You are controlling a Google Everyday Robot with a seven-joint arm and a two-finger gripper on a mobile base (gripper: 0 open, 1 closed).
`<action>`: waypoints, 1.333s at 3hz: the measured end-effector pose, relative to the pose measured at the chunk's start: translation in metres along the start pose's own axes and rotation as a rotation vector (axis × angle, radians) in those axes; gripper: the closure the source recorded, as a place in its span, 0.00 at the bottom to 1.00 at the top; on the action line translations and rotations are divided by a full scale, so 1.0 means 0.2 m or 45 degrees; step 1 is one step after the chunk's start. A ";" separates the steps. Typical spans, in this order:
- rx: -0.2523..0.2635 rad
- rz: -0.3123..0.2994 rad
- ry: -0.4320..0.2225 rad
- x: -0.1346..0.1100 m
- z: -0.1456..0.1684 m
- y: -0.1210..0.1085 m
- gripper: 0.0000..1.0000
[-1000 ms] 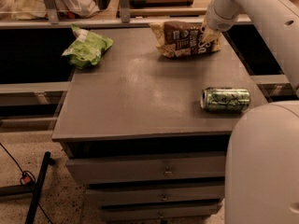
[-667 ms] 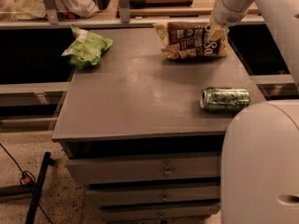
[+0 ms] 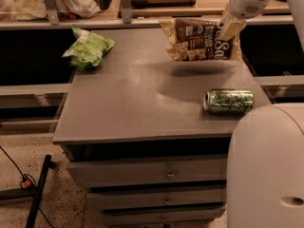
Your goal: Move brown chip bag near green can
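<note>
The brown chip bag will go on the grey table point(image 3: 213, 75) behind the green can, where my gripper will let go of it.
The brown chip bag point(image 3: 199, 41) hangs in the air above the back right of the grey table point(image 3: 128, 103), its shadow below it. My gripper point(image 3: 228, 28) is shut on the bag's right end and holds it up. The green can point(image 3: 229, 101) lies on its side near the table's right front edge, below and a little right of the bag.
A bright green bag point(image 3: 88, 49) lies at the table's back left corner. My white robot body point(image 3: 268, 170) fills the lower right. Drawers point(image 3: 156, 175) sit under the tabletop. A counter with rails point(image 3: 142, 13) runs behind the table.
The brown chip bag has been lifted off the table by my gripper and now hangs in the air. The can and green bag have not moved.
</note>
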State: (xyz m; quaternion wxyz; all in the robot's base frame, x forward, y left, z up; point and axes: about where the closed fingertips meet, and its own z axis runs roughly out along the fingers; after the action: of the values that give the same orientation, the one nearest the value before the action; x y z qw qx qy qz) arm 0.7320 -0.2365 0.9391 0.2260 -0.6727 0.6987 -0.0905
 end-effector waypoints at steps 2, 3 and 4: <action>-0.012 0.035 -0.066 0.10 -0.21 0.15 1.00; -0.015 0.026 -0.061 0.14 -0.25 0.24 1.00; -0.036 0.014 -0.068 0.16 -0.25 0.36 1.00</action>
State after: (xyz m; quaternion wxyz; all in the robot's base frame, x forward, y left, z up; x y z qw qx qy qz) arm 0.6460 -0.2708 0.9470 0.2355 -0.6742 0.6974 -0.0612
